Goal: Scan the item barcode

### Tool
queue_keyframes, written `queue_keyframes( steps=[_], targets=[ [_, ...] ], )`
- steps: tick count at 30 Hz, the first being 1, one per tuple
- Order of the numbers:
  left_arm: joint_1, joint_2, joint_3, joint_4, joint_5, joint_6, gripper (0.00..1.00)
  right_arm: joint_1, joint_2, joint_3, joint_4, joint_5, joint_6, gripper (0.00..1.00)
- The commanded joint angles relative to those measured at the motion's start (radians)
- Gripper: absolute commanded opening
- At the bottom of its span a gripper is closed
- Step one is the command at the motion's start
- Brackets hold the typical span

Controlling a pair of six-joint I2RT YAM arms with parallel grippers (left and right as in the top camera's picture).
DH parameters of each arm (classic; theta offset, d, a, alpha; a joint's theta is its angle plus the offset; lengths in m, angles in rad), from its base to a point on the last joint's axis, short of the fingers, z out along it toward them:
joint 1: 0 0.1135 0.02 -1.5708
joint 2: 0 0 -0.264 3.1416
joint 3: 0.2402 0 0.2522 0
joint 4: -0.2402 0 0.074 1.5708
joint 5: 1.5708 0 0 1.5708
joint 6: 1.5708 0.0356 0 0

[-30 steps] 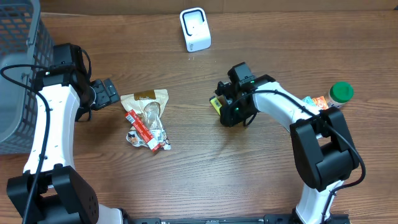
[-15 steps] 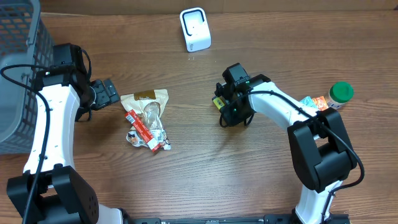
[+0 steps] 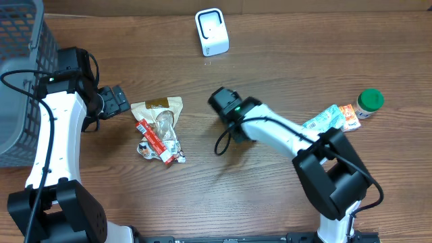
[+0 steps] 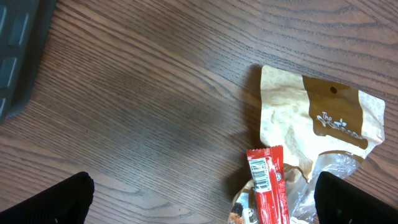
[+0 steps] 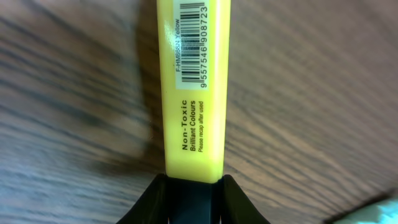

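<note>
The highlighter's barcode is facing up toward my wrist, so next my right gripper puts the highlighter down and grips its black end point(image 5: 194, 200) with the barcode turned away.
A yellow highlighter point(image 5: 194, 81) fills the middle of the right wrist view, its barcode label point(image 5: 196, 43) facing the camera. My right gripper point(image 5: 194, 199) is shut on its near end and holds it above the wooden table. From overhead that gripper point(image 3: 224, 104) is at mid-table, below the white scanner point(image 3: 212, 32) at the back edge, and it hides the highlighter. My left gripper point(image 3: 119, 101) stands open just left of a tan pouch point(image 3: 158, 108), with nothing between its fingers point(image 4: 68, 199).
A red wrapped bar point(image 4: 268, 183) and clear packets lie below the tan pouch point(image 4: 311, 124). A grey basket point(image 3: 20, 67) stands at the far left. A green-capped bottle point(image 3: 369, 101) and flat colourful packets point(image 3: 331, 116) sit at the right.
My right gripper has closed on the highlighter and carried it left, away from the bottle, towards the table's middle. The left arm has not moved.
</note>
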Motion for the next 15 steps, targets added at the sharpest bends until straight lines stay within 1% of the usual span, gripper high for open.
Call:
queue_keyframes(
  steps=[1,5,11,15],
  targets=[
    [-0.001,-0.003,0.019,0.000,0.004,0.019,1.00,0.037,-0.029,-0.007,0.039,0.184,0.113,0.17],
    [-0.001,-0.003,0.019,0.000,0.004,0.019,1.00,0.041,-0.027,-0.064,0.098,0.203,0.121,0.15],
    [-0.001,-0.003,0.019,0.000,0.004,0.019,1.00,0.041,-0.027,-0.151,0.168,0.407,0.133,0.14],
    [-0.001,-0.003,0.019,0.000,0.003,0.019,1.00,0.041,-0.027,-0.182,0.176,0.384,0.133,0.14]
  ],
)
